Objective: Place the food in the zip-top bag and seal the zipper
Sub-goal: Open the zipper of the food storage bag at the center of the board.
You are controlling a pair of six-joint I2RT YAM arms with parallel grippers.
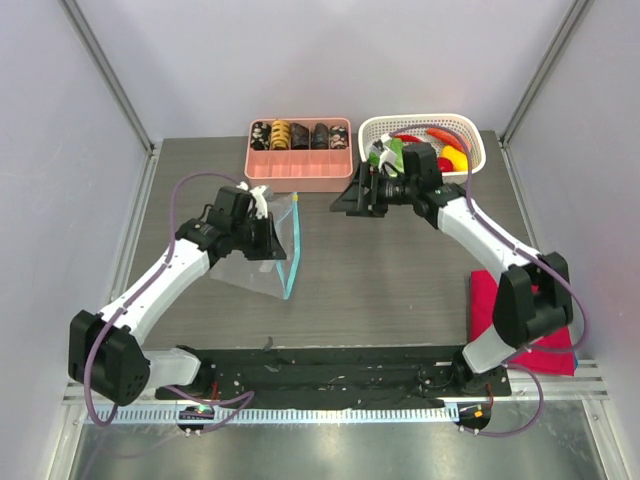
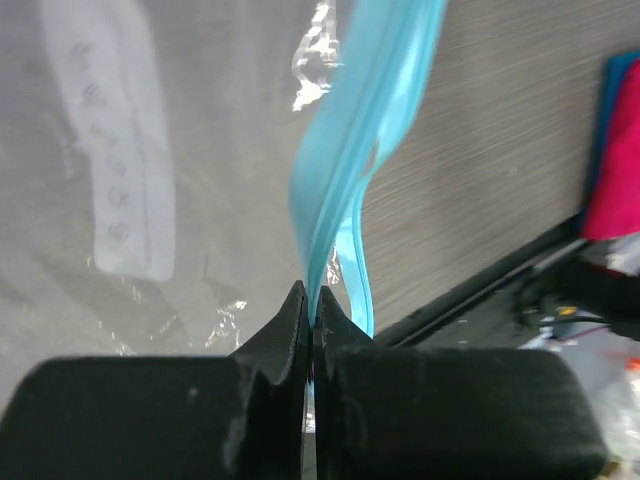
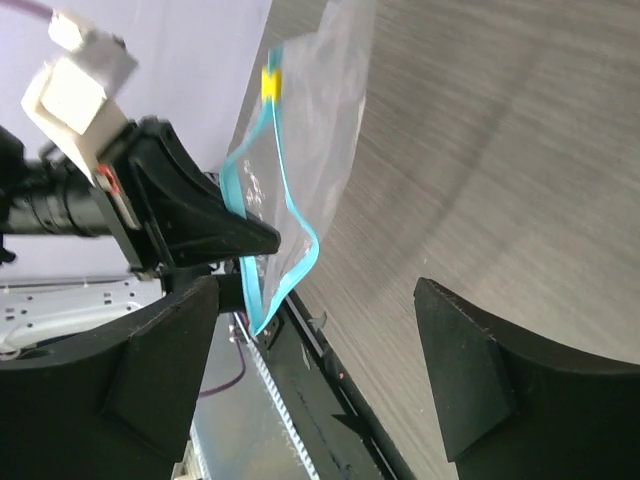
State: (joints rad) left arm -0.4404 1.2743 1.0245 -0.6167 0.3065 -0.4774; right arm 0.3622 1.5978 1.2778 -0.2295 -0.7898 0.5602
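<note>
The bag's opening is only a narrow gap. To spread it, my right gripper will take the loose zipper piece [image 1: 297, 238] while my left gripper regrips the other piece.
The clear zip-top bag [image 1: 250, 268] lies left of centre, its light-blue zipper [image 1: 292, 250] along the right edge. My left gripper [image 1: 268, 238] is shut on the zipper; in the left wrist view the jaws [image 2: 313, 305] pinch the blue strip [image 2: 345, 170], with the bag's pale label [image 2: 120, 160] to the left. My right gripper [image 1: 345, 203] is open and empty, above the table right of the bag. Its view shows the bag [image 3: 325, 110], the zipper [image 3: 292, 235] and a yellow slider [image 3: 270, 82]. The food [image 1: 440, 150], green lettuce, red chili and yellow pieces, sits in the white basket [image 1: 470, 128].
A pink compartment tray [image 1: 300, 178] with dark roll pieces stands at the back centre, next to the basket. A red cloth [image 1: 545, 345] lies at the right near edge. A black rail [image 1: 330, 365] runs along the front.
</note>
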